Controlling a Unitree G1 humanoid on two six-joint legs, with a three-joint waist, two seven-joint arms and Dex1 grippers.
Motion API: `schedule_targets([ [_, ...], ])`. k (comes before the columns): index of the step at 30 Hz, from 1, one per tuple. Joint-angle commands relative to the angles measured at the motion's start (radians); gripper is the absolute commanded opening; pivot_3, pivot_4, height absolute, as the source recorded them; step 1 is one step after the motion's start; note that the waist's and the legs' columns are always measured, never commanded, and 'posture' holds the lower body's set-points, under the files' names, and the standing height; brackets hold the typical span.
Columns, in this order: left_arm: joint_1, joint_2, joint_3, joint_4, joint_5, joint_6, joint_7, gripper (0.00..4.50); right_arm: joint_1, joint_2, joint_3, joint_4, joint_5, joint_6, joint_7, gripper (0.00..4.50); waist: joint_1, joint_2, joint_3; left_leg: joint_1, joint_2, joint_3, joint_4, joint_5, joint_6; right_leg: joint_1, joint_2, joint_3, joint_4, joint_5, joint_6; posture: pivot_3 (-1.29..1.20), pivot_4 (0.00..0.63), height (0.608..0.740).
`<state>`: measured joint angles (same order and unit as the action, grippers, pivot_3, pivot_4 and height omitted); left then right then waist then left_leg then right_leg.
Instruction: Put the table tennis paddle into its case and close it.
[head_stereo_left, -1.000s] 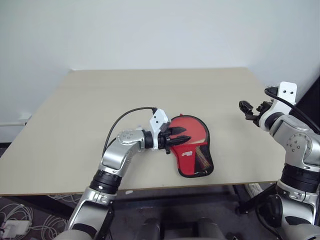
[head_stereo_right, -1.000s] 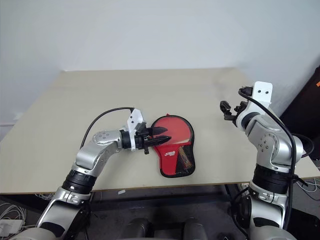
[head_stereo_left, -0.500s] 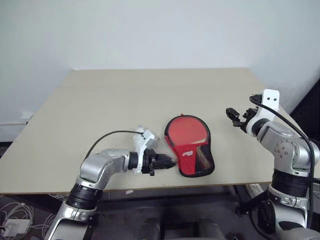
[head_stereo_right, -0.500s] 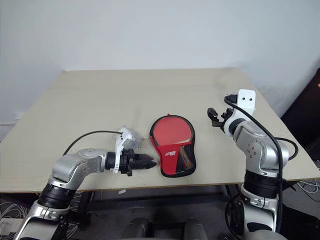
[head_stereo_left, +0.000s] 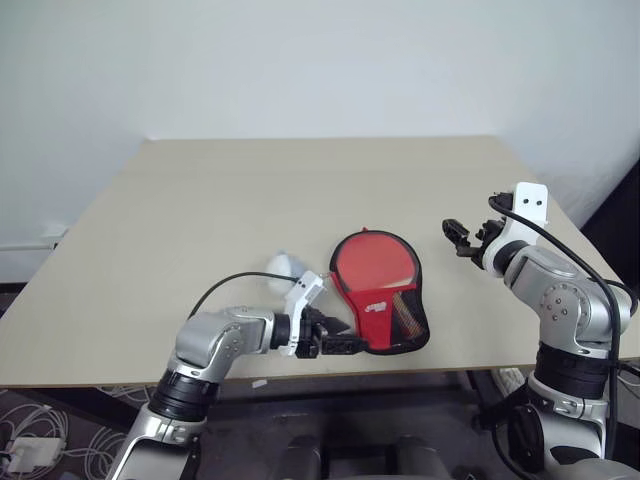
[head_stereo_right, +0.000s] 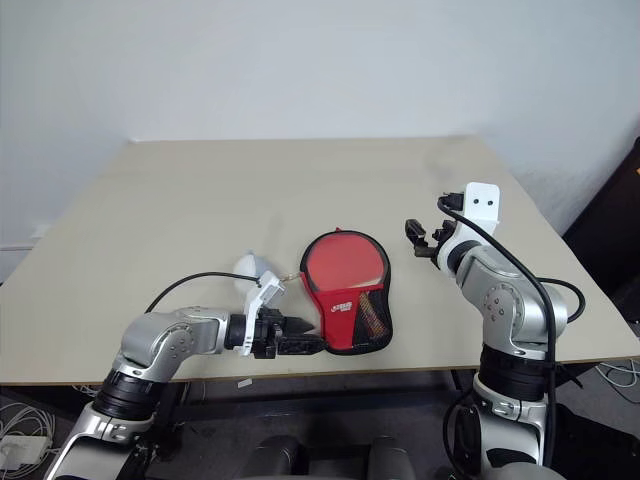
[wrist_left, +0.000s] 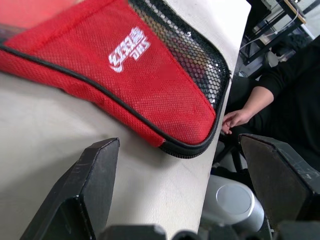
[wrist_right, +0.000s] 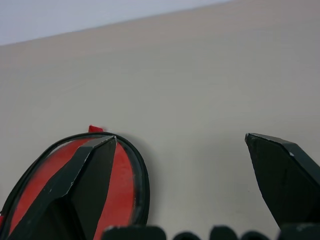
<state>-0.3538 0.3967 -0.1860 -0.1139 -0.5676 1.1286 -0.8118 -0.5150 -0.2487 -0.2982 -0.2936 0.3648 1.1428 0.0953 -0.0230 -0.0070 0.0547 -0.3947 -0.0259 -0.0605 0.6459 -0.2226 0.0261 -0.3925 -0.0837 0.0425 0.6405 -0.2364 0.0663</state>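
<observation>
The narrow end of the case lies flat just inside the table's front edge. Next, my left gripper pinches the case's corner (wrist_left: 181, 142) and pulls it past that edge.
The case (head_stereo_left: 385, 305) lies flat near the table's front edge, with red fabric, a white logo, a black mesh strip and a black rim. Its wide end (head_stereo_left: 373, 262) shows a plain red round face; I cannot tell whether that is the paddle or the cover. The paddle's handle is hidden. My left gripper (head_stereo_left: 343, 337) is open just left of the case's narrow end (wrist_left: 190, 135), with nothing between its fingers. My right gripper (head_stereo_left: 460, 235) is open above the table, a little right of the wide end (wrist_right: 120, 180).
The beige table (head_stereo_left: 250, 190) is mostly bare around the case. A small pale blurred thing (head_stereo_left: 283, 265) sits behind my left wrist. Past the table's front edge, a person's hand (wrist_left: 235, 119) and black sleeve show in the left wrist view.
My left gripper let go of the case's left edge, dropped back toward the front edge and opened wide. The lifted side now lies flat. My right gripper moved left toward the case.
</observation>
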Motion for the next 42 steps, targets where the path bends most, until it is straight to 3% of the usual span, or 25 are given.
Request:
schedule_targets([
  [1, -0.016, -0.026, -0.013, 0.01, -0.006, 0.001, 0.018, 4.06, -0.011, 0.007, -0.01, -0.052, 0.016, -0.003, -0.008, 4.5, 0.001, 0.0, 0.0, 0.0, 0.0, 0.0, 0.0, 0.0, 0.0, 0.0, 0.0, 0.0, 0.0, 0.0, 0.0, 0.0, 0.0, 0.74],
  [12, -0.079, -0.154, -0.017, 0.144, 0.02, 0.044, 0.118, 4.06, -0.021, 0.042, 0.011, -0.055, 0.013, -0.007, -0.019, 4.5, 0.004, 0.002, -0.001, 0.0, -0.001, -0.001, 0.002, 0.0, 0.0, 0.002, -0.001, -0.001, 0.0, -0.001, 0.002, 0.0, 0.0, 0.74],
  [20, -0.118, -0.158, -0.009, 0.198, 0.02, 0.128, 0.142, 4.06, -0.022, 0.052, 0.018, -0.064, 0.012, -0.002, -0.026, 4.5, 0.008, 0.004, -0.003, 0.001, -0.002, -0.002, 0.003, 0.0, 0.0, 0.003, -0.001, -0.002, 0.0, -0.002, 0.004, 0.0, 0.0, 0.74],
  [23, -0.119, -0.149, -0.016, 0.194, 0.019, 0.146, 0.139, 3.46, -0.022, 0.037, 0.021, -0.068, 0.013, 0.007, -0.017, 4.5, 0.004, 0.004, -0.003, 0.001, -0.002, -0.002, 0.003, 0.0, 0.0, 0.003, -0.001, -0.002, 0.0, -0.002, 0.004, 0.0, 0.0, 0.74],
  [28, -0.12, -0.141, -0.02, 0.183, 0.006, 0.174, 0.145, 1.71, -0.027, -0.02, 0.041, -0.08, 0.034, 0.039, 0.034, 4.5, 0.001, 0.004, -0.003, 0.001, -0.001, -0.001, 0.0, 0.0, 0.0, 0.001, -0.001, -0.001, 0.0, -0.001, 0.002, 0.0, 0.0, 0.74],
  [33, -0.119, -0.115, -0.042, 0.166, -0.002, 0.194, 0.132, 0.03, 0.068, -0.267, 0.167, -0.17, 0.115, 0.028, 0.303, 4.5, 0.002, 0.004, -0.003, 0.0, -0.002, -0.001, 0.0, 0.0, 0.0, 0.002, -0.001, -0.002, -0.002, -0.003, 0.004, 0.0, 0.0, 0.74],
  [39, -0.124, -0.116, -0.052, 0.174, 0.004, 0.196, 0.136, 0.03, 0.2, -0.555, 0.212, -0.219, 0.208, -0.13, 0.689, 4.5, 0.002, 0.002, -0.002, 0.0, -0.001, -0.001, 0.0, 0.0, 0.0, 0.002, -0.001, -0.002, -0.004, -0.004, 0.005, 0.0, 0.0, 0.74],
  [42, -0.124, -0.128, -0.043, 0.178, 0.001, 0.221, 0.154, 0.03, 0.225, -0.648, 0.223, -0.19, 0.213, -0.213, 0.819, 4.5, 0.002, 0.001, -0.002, 0.0, -0.001, -0.001, 0.001, 0.0, 0.0, 0.003, -0.001, -0.003, -0.005, -0.005, 0.003, 0.0, 0.0, 0.74],
])
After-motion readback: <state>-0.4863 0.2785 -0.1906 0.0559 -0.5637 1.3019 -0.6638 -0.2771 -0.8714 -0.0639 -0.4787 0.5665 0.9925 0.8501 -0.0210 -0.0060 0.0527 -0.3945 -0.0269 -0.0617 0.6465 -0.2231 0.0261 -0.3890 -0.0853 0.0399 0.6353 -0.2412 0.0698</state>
